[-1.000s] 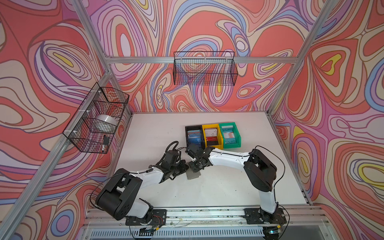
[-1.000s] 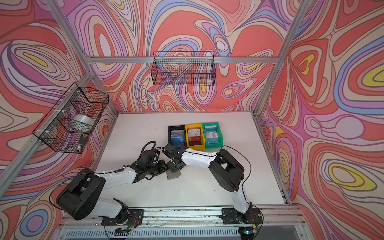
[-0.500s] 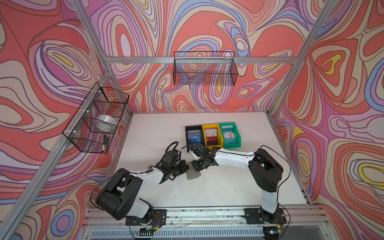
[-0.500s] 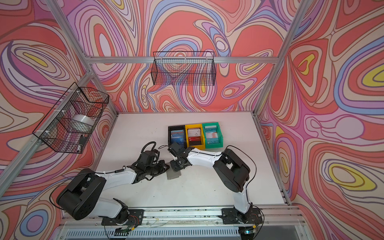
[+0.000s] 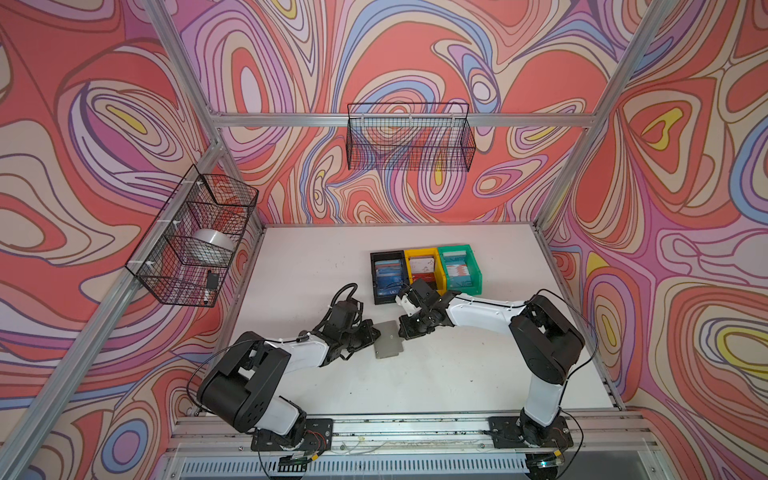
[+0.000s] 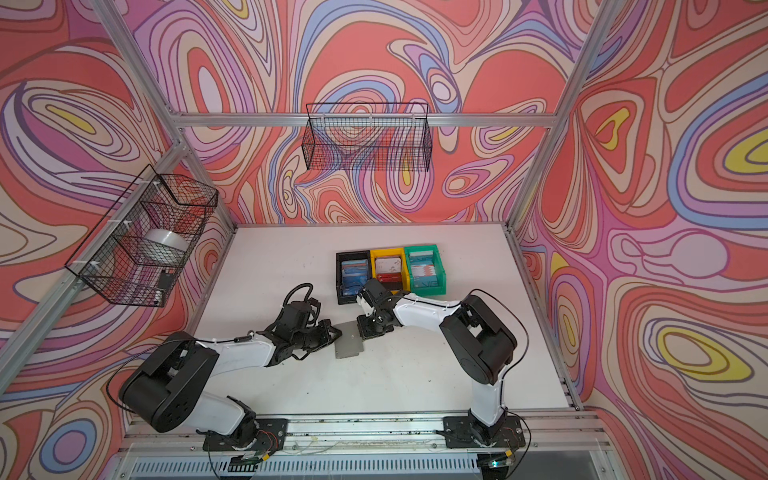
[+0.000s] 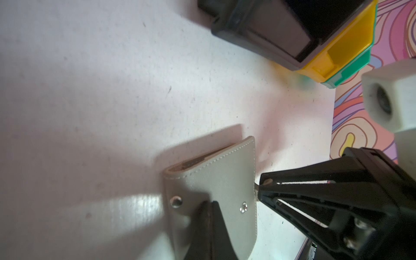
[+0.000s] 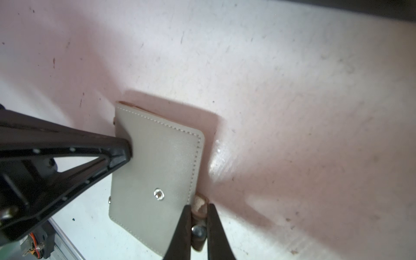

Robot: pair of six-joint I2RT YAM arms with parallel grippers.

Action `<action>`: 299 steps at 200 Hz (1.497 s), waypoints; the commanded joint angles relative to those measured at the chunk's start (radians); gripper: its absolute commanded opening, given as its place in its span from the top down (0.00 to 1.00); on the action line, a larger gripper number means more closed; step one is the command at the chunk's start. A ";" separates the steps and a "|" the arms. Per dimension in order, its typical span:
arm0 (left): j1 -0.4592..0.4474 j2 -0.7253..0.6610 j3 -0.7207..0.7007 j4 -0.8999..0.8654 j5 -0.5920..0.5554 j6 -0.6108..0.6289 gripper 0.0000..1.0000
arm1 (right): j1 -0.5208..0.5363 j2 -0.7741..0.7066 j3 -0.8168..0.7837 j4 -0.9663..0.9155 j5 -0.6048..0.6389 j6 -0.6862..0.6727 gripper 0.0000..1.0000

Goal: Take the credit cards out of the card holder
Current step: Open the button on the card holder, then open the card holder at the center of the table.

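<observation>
I will let go of the snap tab in my right gripper, as it is already clear of the cover's stud, and lift the cover by its stitched edge (image 8: 195, 171).
The grey card holder (image 5: 388, 345) lies folded shut on the white table (image 5: 457, 374), between my two grippers in both top views. My left gripper (image 7: 211, 203) is shut, its tips resting on the holder's cover (image 8: 157, 157) near one edge. At the opposite edge, my right gripper (image 8: 198, 210) is shut on the holder's snap tab (image 8: 200, 203), whose metal stud sits between the fingers. In a top view the right gripper (image 6: 362, 332) is at the holder's far right corner. No credit cards show in the holder.
Just behind the right gripper, a black bin (image 5: 374, 274), a yellow bin (image 5: 419, 252) and a green bin (image 5: 473, 266) stand side by side with cards in them. Wire baskets hang on the back wall (image 5: 409, 137) and the left wall (image 5: 195, 232).
The right arm's elbow has swung a little to the right while its gripper has moved right too, from over the holder to the holder's right edge. The left arm's elbow has also shifted slightly to the right, and the holder has barely moved.
</observation>
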 commanded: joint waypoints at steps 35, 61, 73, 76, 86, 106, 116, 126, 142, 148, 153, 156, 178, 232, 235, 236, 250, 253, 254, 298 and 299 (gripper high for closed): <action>0.005 0.023 -0.022 -0.126 -0.035 0.002 1.00 | -0.007 -0.062 0.017 -0.110 0.153 -0.035 0.70; 0.005 0.007 -0.012 -0.149 -0.036 0.008 1.00 | -0.007 -0.082 0.040 -0.146 0.192 -0.053 0.67; 0.004 0.002 -0.011 -0.157 -0.040 0.010 1.00 | -0.008 -0.127 0.055 -0.157 0.187 -0.062 0.67; 0.004 0.000 -0.009 -0.159 -0.040 0.009 1.00 | -0.007 -0.134 0.057 -0.156 0.180 -0.063 0.67; 0.004 -0.002 -0.009 -0.163 -0.043 0.010 1.00 | -0.008 -0.155 0.063 -0.142 0.126 -0.064 0.67; 0.005 0.000 -0.009 -0.166 -0.044 0.011 1.00 | -0.007 -0.186 0.067 -0.093 0.001 -0.037 0.69; 0.005 0.001 -0.009 -0.164 -0.045 0.011 1.00 | -0.006 -0.187 0.066 -0.067 -0.057 -0.019 0.70; 0.003 0.003 -0.009 -0.164 -0.043 0.009 1.00 | -0.007 -0.181 0.056 -0.027 -0.109 0.005 0.70; 0.004 0.009 -0.008 -0.160 -0.041 0.008 1.00 | -0.004 -0.156 0.037 0.036 -0.178 0.041 0.72; 0.005 0.010 -0.007 -0.158 -0.038 0.008 1.00 | -0.005 -0.143 0.032 0.051 -0.190 0.050 0.73; 0.004 0.011 -0.007 -0.157 -0.038 0.008 1.00 | -0.004 -0.133 0.030 0.062 -0.199 0.054 0.73; 0.004 0.011 -0.007 -0.157 -0.037 0.008 1.00 | -0.005 -0.126 0.029 0.068 -0.204 0.056 0.73; 0.004 0.011 -0.010 -0.156 -0.038 0.008 1.00 | -0.005 -0.066 0.017 0.106 -0.222 0.076 0.74; 0.006 0.005 -0.011 -0.160 -0.042 0.009 1.00 | -0.005 0.026 0.003 0.125 -0.230 0.086 0.75; 0.005 0.004 -0.011 -0.159 -0.042 0.009 1.00 | -0.005 0.028 0.002 0.123 -0.224 0.086 0.76; 0.005 0.004 -0.011 -0.159 -0.042 0.009 1.00 | -0.005 0.029 0.002 0.122 -0.223 0.086 0.75; 0.005 0.003 -0.012 -0.161 -0.044 0.009 1.00 | -0.006 0.029 -0.007 0.118 -0.204 0.088 0.76; 0.004 0.003 -0.012 -0.162 -0.045 0.009 1.00 | -0.007 0.028 -0.008 0.117 -0.201 0.089 0.76; 0.004 0.002 -0.012 -0.162 -0.045 0.009 1.00 | -0.006 0.028 -0.009 0.118 -0.200 0.089 0.76; 0.005 -0.003 -0.012 -0.171 -0.050 0.012 1.00 | -0.014 0.000 -0.055 0.108 -0.168 0.095 0.77; 0.004 -0.004 -0.012 -0.171 -0.049 0.011 1.00 | -0.015 -0.001 -0.056 0.108 -0.168 0.095 0.77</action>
